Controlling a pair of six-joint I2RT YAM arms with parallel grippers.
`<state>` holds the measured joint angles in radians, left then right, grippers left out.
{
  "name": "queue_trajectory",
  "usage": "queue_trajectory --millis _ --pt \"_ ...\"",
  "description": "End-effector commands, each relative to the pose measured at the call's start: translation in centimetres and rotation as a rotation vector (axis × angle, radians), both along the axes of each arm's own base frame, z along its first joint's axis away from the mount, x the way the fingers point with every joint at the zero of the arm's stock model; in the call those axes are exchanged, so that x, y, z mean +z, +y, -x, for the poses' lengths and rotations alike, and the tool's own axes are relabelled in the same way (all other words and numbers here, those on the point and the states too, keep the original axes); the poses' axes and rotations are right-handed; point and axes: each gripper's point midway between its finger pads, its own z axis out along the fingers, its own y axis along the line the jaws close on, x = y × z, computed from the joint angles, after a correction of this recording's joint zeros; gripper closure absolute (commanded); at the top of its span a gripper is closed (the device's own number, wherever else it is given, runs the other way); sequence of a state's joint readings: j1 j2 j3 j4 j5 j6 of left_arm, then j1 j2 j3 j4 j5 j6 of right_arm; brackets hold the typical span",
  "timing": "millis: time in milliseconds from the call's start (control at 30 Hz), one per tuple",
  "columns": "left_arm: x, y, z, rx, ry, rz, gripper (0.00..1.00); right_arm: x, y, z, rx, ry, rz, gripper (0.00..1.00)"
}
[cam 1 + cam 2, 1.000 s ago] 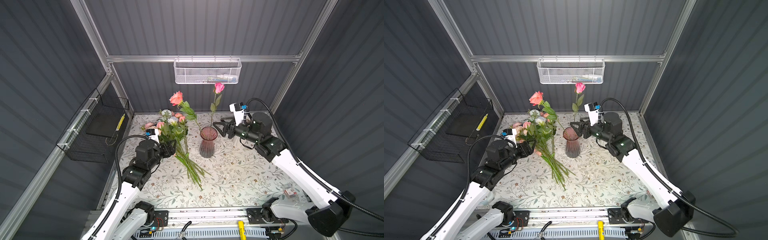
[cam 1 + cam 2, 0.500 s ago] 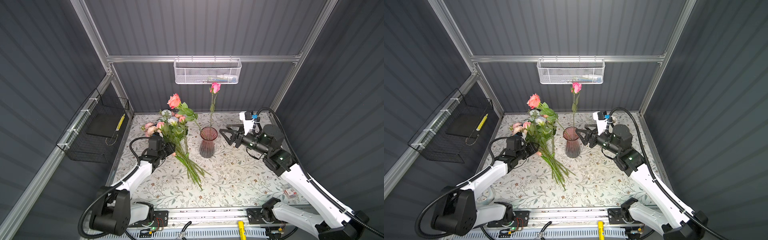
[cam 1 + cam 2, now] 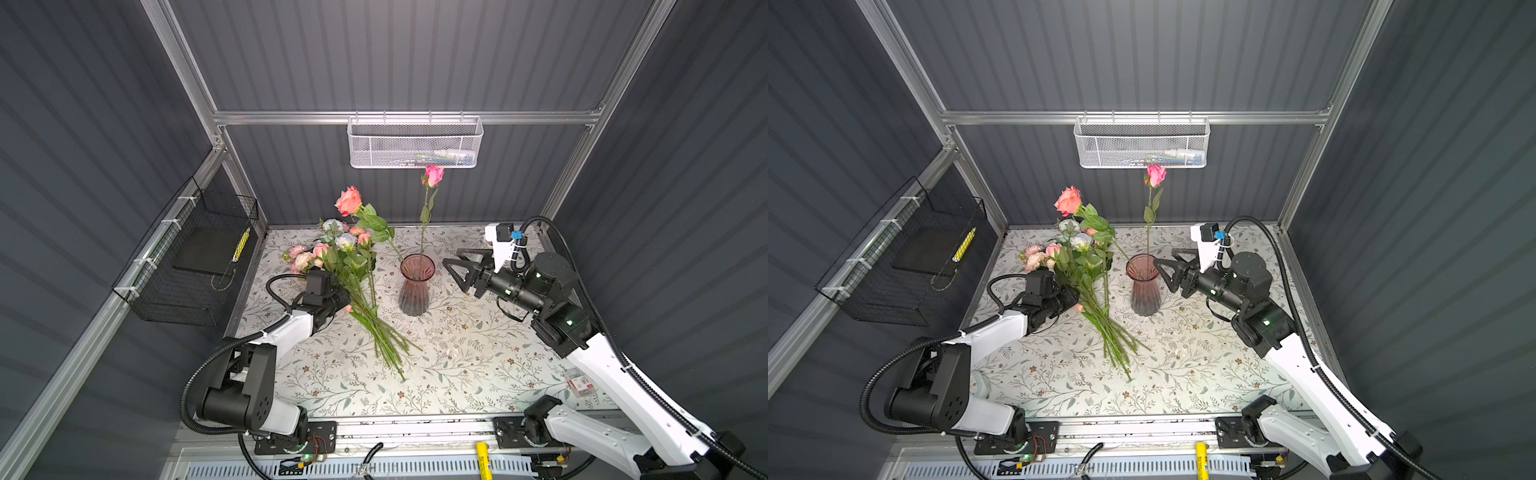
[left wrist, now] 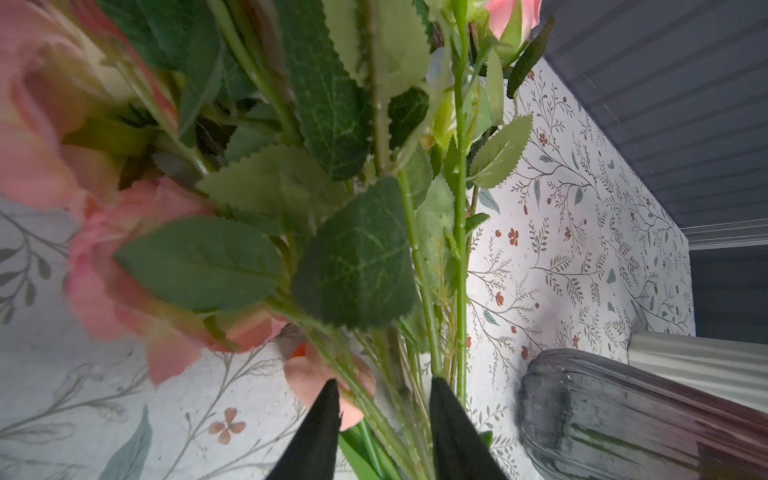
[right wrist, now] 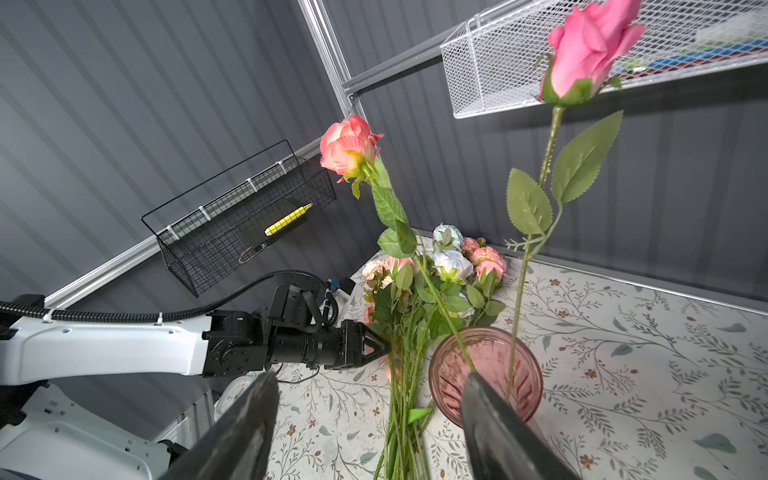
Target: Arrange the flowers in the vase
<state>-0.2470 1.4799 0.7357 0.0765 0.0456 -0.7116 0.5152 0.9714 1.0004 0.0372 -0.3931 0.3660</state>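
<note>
The robot's right gripper needs to next close on a flower stem (image 3: 359, 298) (image 5: 402, 360) just under its leaves, beside the left gripper's fingers, to take it over from the left gripper once that has lifted it out of the bunch of flowers.
A pink ribbed glass vase (image 3: 417, 286) (image 3: 1144, 286) (image 5: 484, 374) stands mid-table. Two flowers stand in it: an upright pink rose (image 3: 432, 175) (image 5: 590, 54) and a coral rose (image 3: 348, 200) (image 5: 349, 147) leaning left. The other flowers (image 3: 353, 266) (image 3: 1084, 266) lie as a bunch left of the vase, heads to the back, stems to the front. My left gripper (image 3: 347, 305) (image 4: 384, 384) (image 5: 382, 345) is shut on several of the bunch's green stems low over the table. My right gripper (image 3: 455, 270) (image 3: 1165, 270) (image 5: 370, 378) hangs open and empty just right of the vase.
A white mesh basket (image 3: 415, 143) hangs on the back wall above the roses. A black wire basket (image 3: 195, 266) with a yellow marker hangs on the left wall. A small card (image 3: 579, 384) lies at the table's right front.
My left arm dropped low and reached into the bunch, and its open jaws went around the stems. My right gripper drew back to the right from the pink rose, which stays in the vase.
</note>
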Motion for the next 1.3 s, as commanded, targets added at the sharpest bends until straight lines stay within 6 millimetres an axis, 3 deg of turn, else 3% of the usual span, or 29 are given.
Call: queue_trajectory --millis 0,100,433,533,633,933,1133,1267 --pt "1.1 0.9 -1.6 0.039 -0.045 -0.038 0.66 0.2 -0.2 0.1 -0.004 -0.019 -0.003 0.29" --pt "1.3 0.9 -2.1 0.045 -0.057 -0.042 0.67 0.3 -0.2 0.2 -0.002 -0.021 -0.005 0.29" --pt "0.6 0.8 -3.4 0.046 -0.050 -0.062 0.90 0.3 -0.1 0.1 0.000 -0.019 -0.003 0.29" --pt "1.7 0.6 -3.6 0.043 -0.081 -0.042 0.99 0.6 -0.2 0.1 -0.002 -0.025 -0.005 0.30" --pt "2.7 0.5 -3.8 0.044 -0.105 -0.027 1.00 0.8 -0.3 0.2 -0.001 -0.028 -0.007 0.29" --pt "9.3 1.1 -1.9 0.066 -0.251 0.021 1.00 1.0 -0.2 0.4 0.011 -0.027 -0.016 0.29" --pt "13.7 1.1 0.8 0.042 -0.336 0.070 1.00 1.3 -0.1 0.9 0.026 -0.035 -0.024 0.28" --pt "18.2 1.4 3.5 0.004 -0.386 0.047 1.00 1.9 0.5 2.1 0.099 -0.057 -0.027 0.24"
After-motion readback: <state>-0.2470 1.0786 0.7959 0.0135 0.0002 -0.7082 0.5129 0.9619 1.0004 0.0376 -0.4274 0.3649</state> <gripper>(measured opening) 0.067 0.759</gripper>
